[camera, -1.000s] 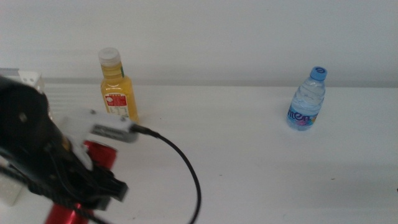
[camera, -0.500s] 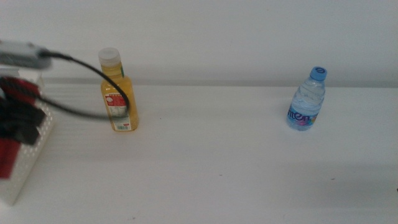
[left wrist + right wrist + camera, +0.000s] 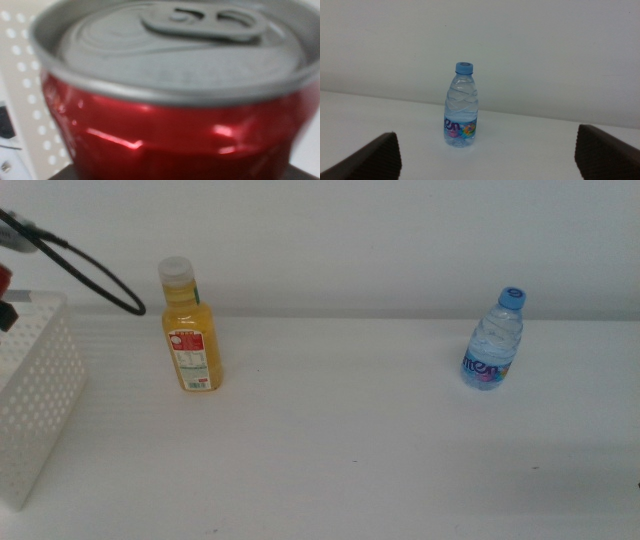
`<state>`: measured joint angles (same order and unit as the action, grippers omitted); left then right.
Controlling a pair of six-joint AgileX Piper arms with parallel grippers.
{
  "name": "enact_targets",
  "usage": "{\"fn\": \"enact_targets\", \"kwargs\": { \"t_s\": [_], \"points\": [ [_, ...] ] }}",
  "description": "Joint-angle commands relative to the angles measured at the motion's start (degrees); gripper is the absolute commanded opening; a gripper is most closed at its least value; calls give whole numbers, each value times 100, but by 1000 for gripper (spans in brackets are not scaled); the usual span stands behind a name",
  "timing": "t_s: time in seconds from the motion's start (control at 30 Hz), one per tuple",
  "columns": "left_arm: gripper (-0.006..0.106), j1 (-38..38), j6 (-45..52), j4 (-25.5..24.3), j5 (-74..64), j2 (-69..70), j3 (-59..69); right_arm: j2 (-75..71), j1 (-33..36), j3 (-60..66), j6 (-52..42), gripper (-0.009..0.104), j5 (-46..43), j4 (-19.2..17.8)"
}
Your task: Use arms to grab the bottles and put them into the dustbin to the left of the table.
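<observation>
I will use my left gripper to release the red can inside the white perforated dustbin point(image 3: 6, 385), behind the side of the dustbin that faces the juice bottle. The can is now above the dustbin.
My left gripper point(image 3: 5, 302) is shut on the slim red can with the silver top point(image 3: 175, 100), which fills the left wrist view. In the middle view only a sliver of the can point(image 3: 3, 280) and the black cable point(image 3: 90, 270) show at the left edge, above the white perforated basket point(image 3: 40, 400). The yellow-orange juice bottle point(image 3: 189, 330) stands upright on the table point(image 3: 350, 440), right of the basket. The small blue-capped water bottle point(image 3: 494, 340) stands at the right; it also shows in the right wrist view point(image 3: 461, 117). My right gripper point(image 3: 486, 134) is open, short of the water bottle.
The basket's perforated wall point(image 3: 20, 100) shows behind the can in the left wrist view. A plain white wall point(image 3: 350, 240) runs along the table's far edge.
My left arm has carried the red can from the table's front left up and to the left, over the basket and almost out of the middle view. The two bottles have not moved.
</observation>
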<state>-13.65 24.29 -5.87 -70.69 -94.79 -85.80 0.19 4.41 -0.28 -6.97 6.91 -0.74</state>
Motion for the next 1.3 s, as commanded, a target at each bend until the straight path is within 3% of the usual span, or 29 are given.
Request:
{"fn": "enact_targets", "kwargs": {
  "t_s": [0.0,0.3,0.5,0.87,1.03,1.27],
  "points": [
    [-2,-78,-98,-334,-442,-185,-132,-224,-44,246,-41,93,-40,-36],
    [-2,-726,143,16,-102,-844,-132,-224,-44,246,-41,93,-40,-36],
    [-2,-754,269,119,104,-1153,-132,-224,-44,246,-41,93,-40,-36],
    [2,-754,93,-138,421,-1376,-132,-224,-44,246,-41,93,-40,-36],
    [21,-754,94,-138,434,-1470,-132,-224,-44,246,-41,93,-40,-36],
    [77,-754,-52,-269,478,-1493,-132,-224,-44,246,-41,93,-40,-36]
  ]
}}
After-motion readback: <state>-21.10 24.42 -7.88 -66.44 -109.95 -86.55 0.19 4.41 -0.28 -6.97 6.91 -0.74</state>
